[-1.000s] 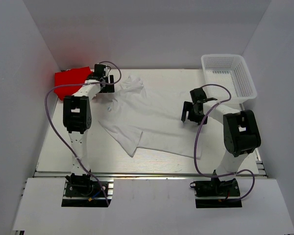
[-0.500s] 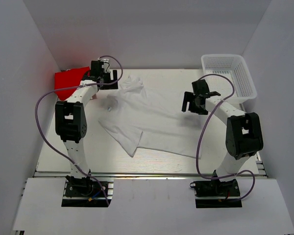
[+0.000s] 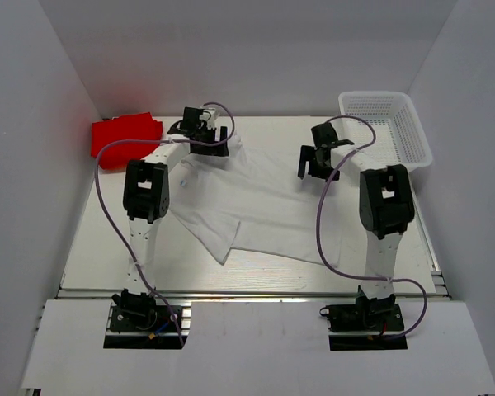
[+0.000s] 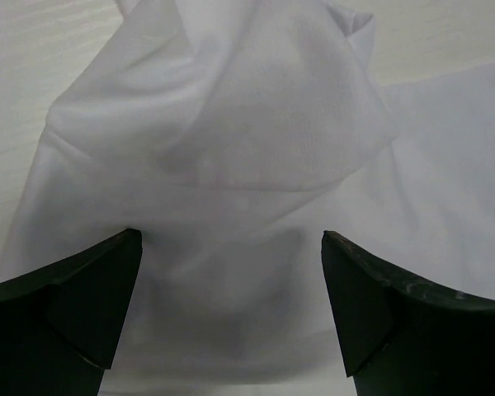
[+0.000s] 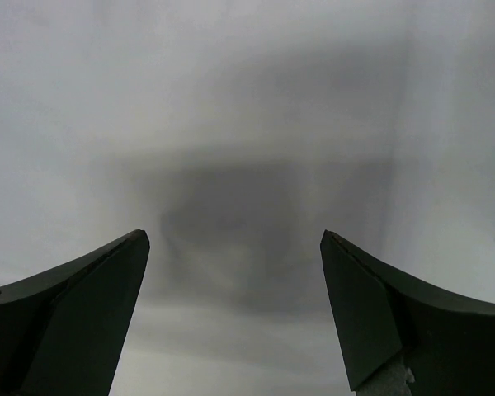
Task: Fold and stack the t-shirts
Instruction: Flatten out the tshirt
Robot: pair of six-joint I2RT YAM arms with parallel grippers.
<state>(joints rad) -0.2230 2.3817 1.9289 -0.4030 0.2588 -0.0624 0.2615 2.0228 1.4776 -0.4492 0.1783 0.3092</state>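
Observation:
Next, the left gripper grabs the folded-over corner [image 3: 238,222] near the white t-shirt's front edge to pull it flat.
The white t-shirt [image 3: 260,198] lies spread out, partly rumpled, across the middle of the table. The red t-shirt [image 3: 124,136] lies folded at the far left corner. My left gripper [image 3: 208,139] is open and hovers over the bunched far-left part of the white shirt. In the left wrist view the gripper [image 4: 231,247] has its jaws wide apart above the creased white fabric [image 4: 231,140]. My right gripper [image 3: 316,163] is open by the shirt's far right edge. In the right wrist view the gripper [image 5: 235,247] is empty over a pale shadowed surface.
A white mesh basket [image 3: 388,124] stands at the far right corner. White walls close in the table on the left, back and right. Purple cables loop from both arms.
My left gripper has swung right, from beside the red shirt to over the white shirt's far-left part. My right gripper has moved farther away and left to the shirt's far edge.

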